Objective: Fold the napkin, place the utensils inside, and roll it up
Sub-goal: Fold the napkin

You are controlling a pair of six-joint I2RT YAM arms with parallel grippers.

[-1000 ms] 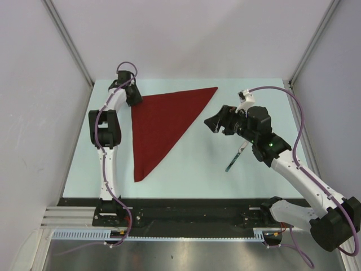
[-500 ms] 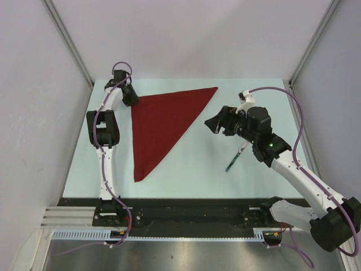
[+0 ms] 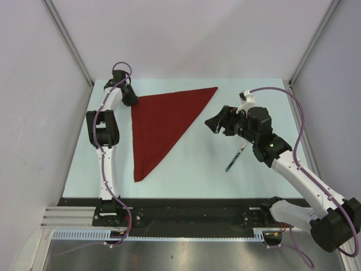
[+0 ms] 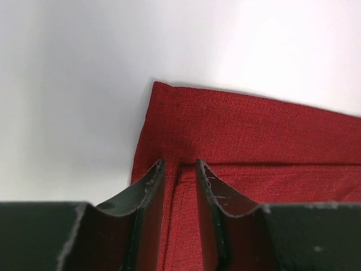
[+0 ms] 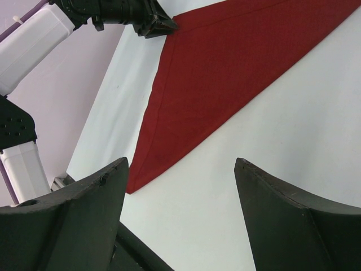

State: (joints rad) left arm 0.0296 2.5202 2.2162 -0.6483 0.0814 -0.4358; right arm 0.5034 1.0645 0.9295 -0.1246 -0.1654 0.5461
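I need to next move my right gripper to the utensil's green handle [image 3: 232,162], at the end of the utensil nearest the black bar, and close it around the middle of the handle.
The dark red napkin [image 3: 161,127] lies flat on the table, folded into a triangle with its long point toward the near left. My left gripper [image 3: 130,97] sits over the napkin's far-left corner [image 4: 254,135]; its jaws [image 4: 179,162] stand a narrow gap apart with cloth showing between them. A utensil [image 3: 236,155] lies right of the napkin, its upper end hidden under my right arm. My right gripper [image 3: 213,124] hovers open and empty right of the napkin [image 5: 225,62], its fingertips [image 5: 180,161] wide apart.
The pale table [image 3: 192,169] ends in a black rail [image 3: 186,206] at the near edge. Grey enclosure walls with metal posts stand left, right and behind. My left arm [image 5: 34,39] shows in the right wrist view.
My left gripper has shifted slightly left at the napkin's corner. The napkin, the utensil and my right arm have not visibly moved.
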